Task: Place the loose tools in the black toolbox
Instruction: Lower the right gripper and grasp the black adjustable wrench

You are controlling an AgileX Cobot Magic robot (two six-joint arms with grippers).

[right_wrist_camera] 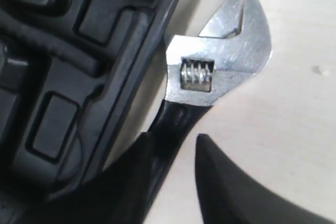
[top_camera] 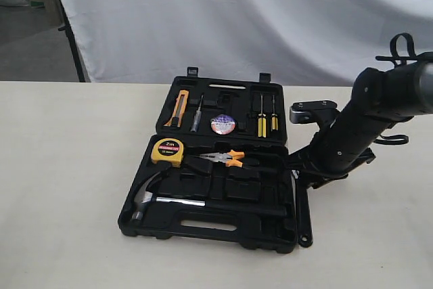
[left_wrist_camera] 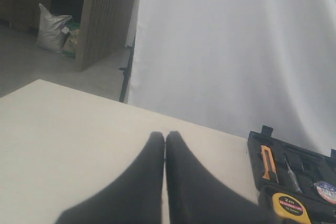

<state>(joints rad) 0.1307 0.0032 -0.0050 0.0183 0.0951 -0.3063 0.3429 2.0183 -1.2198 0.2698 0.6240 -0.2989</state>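
Observation:
The adjustable wrench's handle hugs the toolbox's edge; next my right gripper pulls it clear before gripping its silver jaw (right_wrist_camera: 223,53).
The black toolbox (top_camera: 203,229) lies open mid-table. The claw hammer (top_camera: 177,201) rests in its near half, and the tape roll (top_camera: 222,124) sits in its far half. The black adjustable wrench (top_camera: 303,218) lies on the table along the box's right edge, its silver jaw (right_wrist_camera: 220,66) close to the toolbox wall (right_wrist_camera: 152,40). My right gripper (right_wrist_camera: 174,137) is open, straddling the wrench's black handle; one finger touches it and a gap shows at the other. My left gripper (left_wrist_camera: 165,136) is shut and empty above bare table, left of the toolbox (left_wrist_camera: 257,156).
In the box sit a yellow tape measure (top_camera: 168,151), orange-handled pliers (top_camera: 226,159), an orange utility knife (top_camera: 178,107) and yellow-handled screwdrivers (top_camera: 266,123). The right arm (top_camera: 365,120) slants in from the right. A white sheet (top_camera: 237,18) hangs behind the table.

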